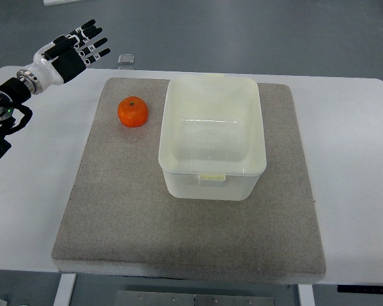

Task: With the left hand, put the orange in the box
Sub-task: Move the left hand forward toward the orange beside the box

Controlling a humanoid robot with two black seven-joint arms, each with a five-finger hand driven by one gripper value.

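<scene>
The robot's left gripper will close around the middle of the orange [133,112], coming in from the orange's side that is away from the white plastic box.
An orange [133,111] lies on the grey mat [115,210], just left of a white plastic box [212,134]. The box stands open and holds nothing. My left hand [83,44] is at the far left of the top view, above the table's back edge, up and to the left of the orange. Its fingers are spread and hold nothing. The hand is well apart from the orange.
The mat lies on a white table [351,140]. A small clear square object [126,60] lies on the floor beyond the table's back edge. The right arm does not show.
</scene>
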